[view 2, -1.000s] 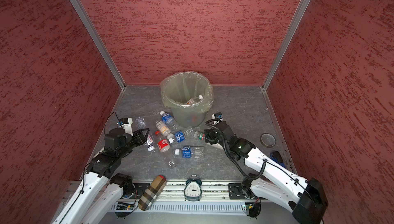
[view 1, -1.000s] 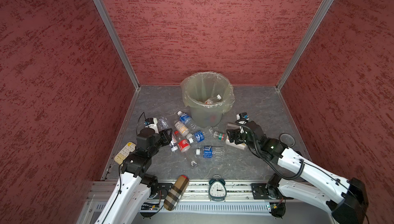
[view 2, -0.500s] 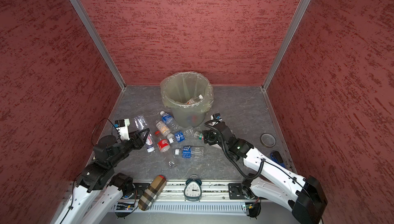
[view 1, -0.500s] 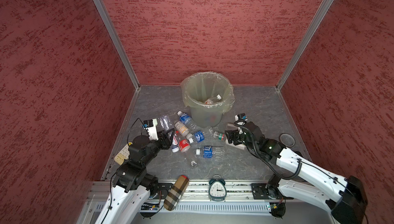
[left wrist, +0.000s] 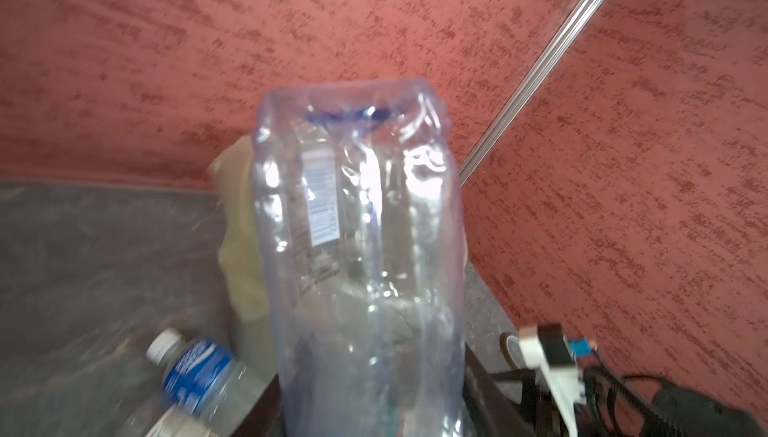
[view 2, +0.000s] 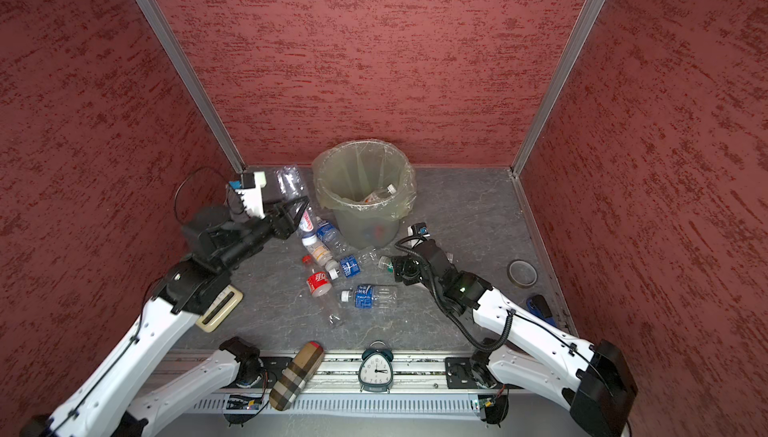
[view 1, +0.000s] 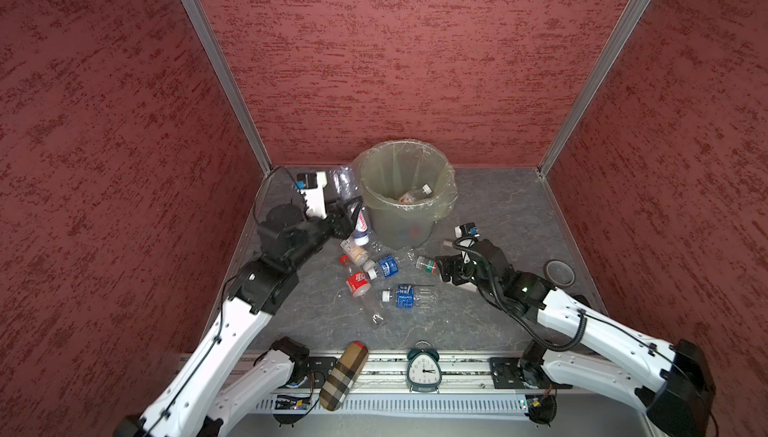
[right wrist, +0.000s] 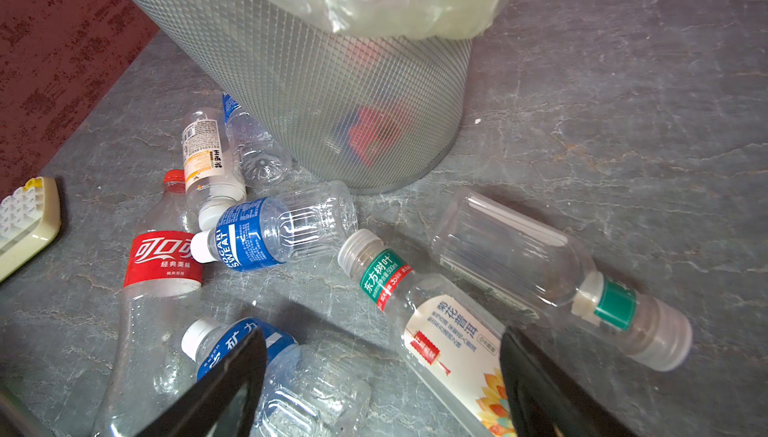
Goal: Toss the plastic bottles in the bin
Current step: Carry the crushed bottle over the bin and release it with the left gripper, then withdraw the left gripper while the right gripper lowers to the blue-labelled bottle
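Observation:
My right gripper should next move over to the blue-labelled bottle nearest the alarm clock and close on the bottle's clear bottom end [view 1: 424, 296] [right wrist: 318, 393], just below its label.
My left gripper [view 1: 351, 206] is shut on a clear crushed plastic bottle [left wrist: 361, 223], held in the air beside the left rim of the bin [view 1: 405, 223]. The bottle's base points up and its white cap hangs below the fingers. The bin's bag holds a bottle [view 1: 415, 194]. Several bottles lie on the floor in front of the bin, among them a red-labelled one [right wrist: 164, 254] and a blue-labelled one [right wrist: 249, 235]. My right gripper [right wrist: 382, 385] is open and low over the floor. Its fingers straddle a white-yellow-labelled bottle [right wrist: 449, 339] with a green neck band.
A plaid case [view 1: 344, 374] and an alarm clock [view 1: 423, 368] sit on the front rail. A tape roll [view 1: 559, 270] lies at the right and a cream calculator [view 2: 220, 308] at the left, under my left arm. Red walls close in three sides.
My left gripper has risen from the floor with the clear bottle and moved back toward the bin's left rim. My right gripper has crept slightly left, still open.

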Robot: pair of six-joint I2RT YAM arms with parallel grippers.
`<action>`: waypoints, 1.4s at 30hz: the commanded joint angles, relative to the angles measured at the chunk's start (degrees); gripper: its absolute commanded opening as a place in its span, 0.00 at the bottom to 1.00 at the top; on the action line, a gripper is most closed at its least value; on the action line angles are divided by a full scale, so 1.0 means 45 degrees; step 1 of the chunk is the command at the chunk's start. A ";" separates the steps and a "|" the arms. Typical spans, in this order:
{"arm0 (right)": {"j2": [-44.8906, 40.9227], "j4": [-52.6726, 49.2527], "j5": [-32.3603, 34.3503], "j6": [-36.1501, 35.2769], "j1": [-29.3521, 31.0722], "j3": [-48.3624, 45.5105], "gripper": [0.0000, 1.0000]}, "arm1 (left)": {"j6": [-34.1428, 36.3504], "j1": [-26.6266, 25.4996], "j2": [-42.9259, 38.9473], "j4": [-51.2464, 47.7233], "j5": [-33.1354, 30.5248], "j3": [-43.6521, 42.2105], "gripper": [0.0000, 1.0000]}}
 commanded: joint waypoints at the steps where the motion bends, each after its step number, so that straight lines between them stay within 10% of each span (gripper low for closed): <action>1: -0.0089 0.0329 0.0423 0.0435 0.0290 0.0004 0.88 | 0.0652 -0.0108 0.3004 0.1912 0.0613 0.2597 0.55; 5: 0.0196 -0.0004 0.0598 0.0475 0.0508 0.0400 0.90 | 0.0676 -0.0076 0.6214 0.0879 0.0139 0.5856 0.99; 42: 0.5169 -0.1899 -0.1201 -0.1634 0.3628 0.2729 0.99 | -0.1127 0.2387 -0.0506 0.0157 0.0763 -0.2506 0.99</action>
